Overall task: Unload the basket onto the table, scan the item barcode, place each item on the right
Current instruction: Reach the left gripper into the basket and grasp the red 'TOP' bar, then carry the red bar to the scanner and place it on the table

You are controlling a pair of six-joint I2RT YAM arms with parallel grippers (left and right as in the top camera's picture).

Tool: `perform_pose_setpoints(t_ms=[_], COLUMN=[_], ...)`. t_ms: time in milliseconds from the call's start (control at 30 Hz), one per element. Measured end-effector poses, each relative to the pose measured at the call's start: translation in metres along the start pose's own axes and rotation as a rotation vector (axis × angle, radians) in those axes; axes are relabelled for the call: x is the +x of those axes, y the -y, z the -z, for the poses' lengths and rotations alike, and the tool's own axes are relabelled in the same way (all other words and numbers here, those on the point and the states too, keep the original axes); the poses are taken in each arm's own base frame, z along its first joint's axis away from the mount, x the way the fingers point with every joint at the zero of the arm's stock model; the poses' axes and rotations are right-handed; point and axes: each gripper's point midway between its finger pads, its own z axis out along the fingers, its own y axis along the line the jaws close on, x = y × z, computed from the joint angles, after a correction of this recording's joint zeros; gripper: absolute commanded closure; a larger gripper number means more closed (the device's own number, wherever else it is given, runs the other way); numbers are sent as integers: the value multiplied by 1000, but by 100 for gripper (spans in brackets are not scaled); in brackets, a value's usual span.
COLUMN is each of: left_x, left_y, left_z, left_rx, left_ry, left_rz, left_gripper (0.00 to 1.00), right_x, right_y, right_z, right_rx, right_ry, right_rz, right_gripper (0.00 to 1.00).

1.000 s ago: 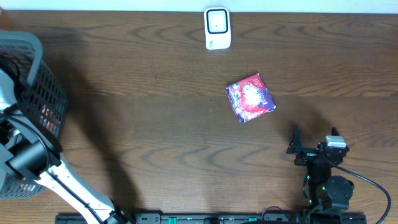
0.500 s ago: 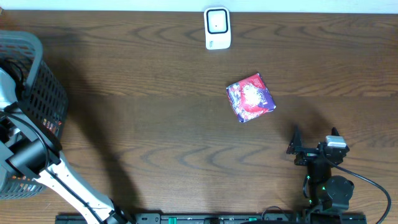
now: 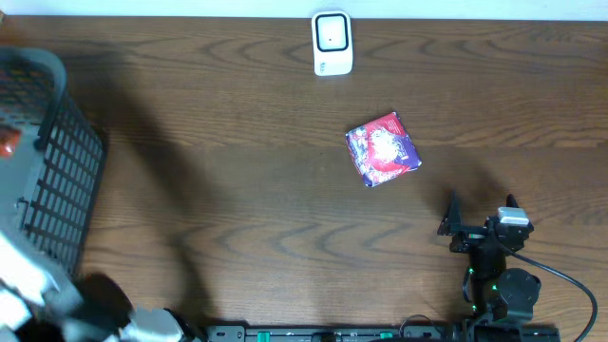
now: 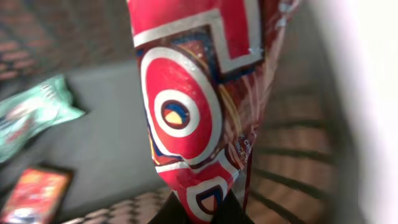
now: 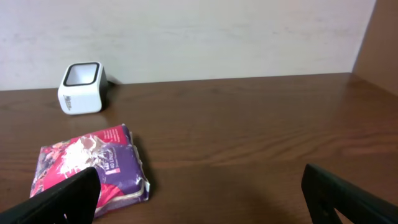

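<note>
Next, my left gripper lets go of the red packet on the table (image 3: 318,136) on my side of the white barcode scanner, beside the basket-facing edge of the purple and red packet.
In the left wrist view my left gripper (image 4: 202,210) is shut on the lower end of a red packet (image 4: 193,93) with white and blue ring patterns, held up inside the grey basket (image 3: 57,180). The white barcode scanner (image 3: 332,43) stands at the table's far edge, also in the right wrist view as the scanner (image 5: 81,87). My right gripper (image 3: 480,226) rests open near the front right, nothing between its fingers (image 5: 62,199). From overhead, the left gripper is hidden; only a blurred part of the left arm (image 3: 57,304) shows at the bottom left.
A purple and red packet (image 3: 382,149) lies flat on the table between scanner and right gripper, seen as the packet (image 5: 93,165) just ahead of the right fingers. Inside the basket lie a green packet (image 4: 37,115) and an orange-red packet (image 4: 34,193).
My left gripper has closed on the red packet. The left arm has swung toward the bottom left of the overhead view, and more of the basket shows. The right arm is still.
</note>
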Motion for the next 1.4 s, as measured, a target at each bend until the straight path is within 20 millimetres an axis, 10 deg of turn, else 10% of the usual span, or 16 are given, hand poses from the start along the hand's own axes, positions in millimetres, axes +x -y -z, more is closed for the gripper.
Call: perform_pose_setpoints(t_ms=[267, 400, 567, 967, 1167, 1400], left_x=[58, 146, 265, 469, 517, 545], left_y=[122, 175, 192, 189, 211, 193], left_z=[127, 158, 176, 102, 43, -13], left_rx=[662, 873, 942, 690, 593, 413], left_ry=[-87, -291, -535, -713, -609, -643], left_rz=[-201, -449, -741, -1204, -1222, -1178], left_gripper=[93, 93, 93, 93, 92, 83], right_x=[0, 0, 0, 0, 0, 0], right_y=[0, 0, 0, 0, 0, 0], right_z=[0, 0, 0, 0, 0, 0], right_rx=[0, 0, 0, 0, 0, 0], right_ry=[0, 0, 0, 0, 0, 0], right_rz=[0, 0, 0, 0, 0, 0], right_gripper=[1, 1, 1, 1, 1, 1])
